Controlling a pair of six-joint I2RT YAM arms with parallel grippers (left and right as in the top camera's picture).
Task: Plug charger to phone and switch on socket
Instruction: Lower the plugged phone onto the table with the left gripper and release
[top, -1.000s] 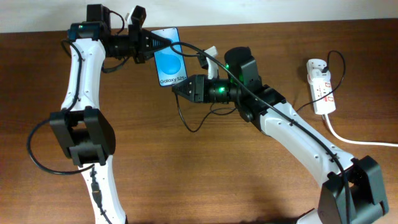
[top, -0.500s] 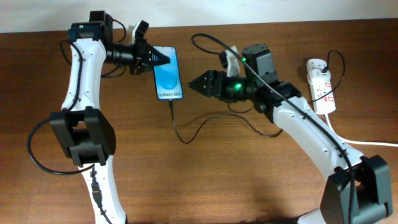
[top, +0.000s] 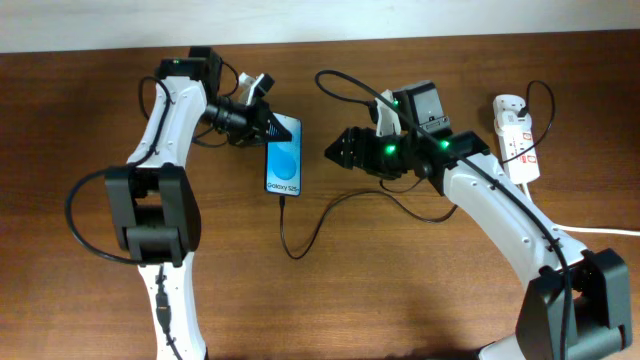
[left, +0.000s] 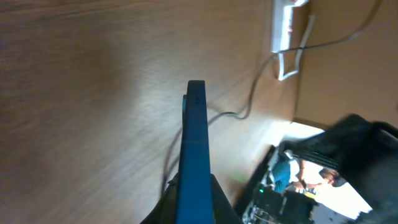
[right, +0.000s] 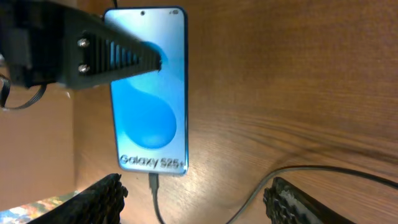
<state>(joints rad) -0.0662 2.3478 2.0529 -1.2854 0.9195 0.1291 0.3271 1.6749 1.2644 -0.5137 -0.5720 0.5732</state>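
Note:
The robot's left gripper will release the phone, screen up, on the table (top: 280, 180) just above the loop of the black cable. The phone is still held in the air over the table.
The phone (top: 285, 165), blue screen up with "Galaxy S25+" text, is held in the air left of centre over the table. My left gripper (top: 272, 128) is shut on its top end. The left wrist view shows the phone (left: 194, 137) edge-on between the fingers (left: 194, 186). The charger's thin black cable (top: 284, 225) has its small plug (right: 153, 182) in the phone's (right: 149, 93) bottom port. My right gripper (top: 335, 152) is open and empty, just right of the phone, its fingers (right: 199, 202) spread clear of the plug. The socket (top: 518, 138) lies at the far right.
The black cable loops across the table below the phone and runs under my right arm to the socket, which also shows in the left wrist view (left: 283, 25). The socket's thick white cord (top: 580, 228) trails off to the right edge.
My right gripper has let go of the plug and drawn back to the right. The plug stays in the phone. My left gripper has carried the phone right and toward the front.

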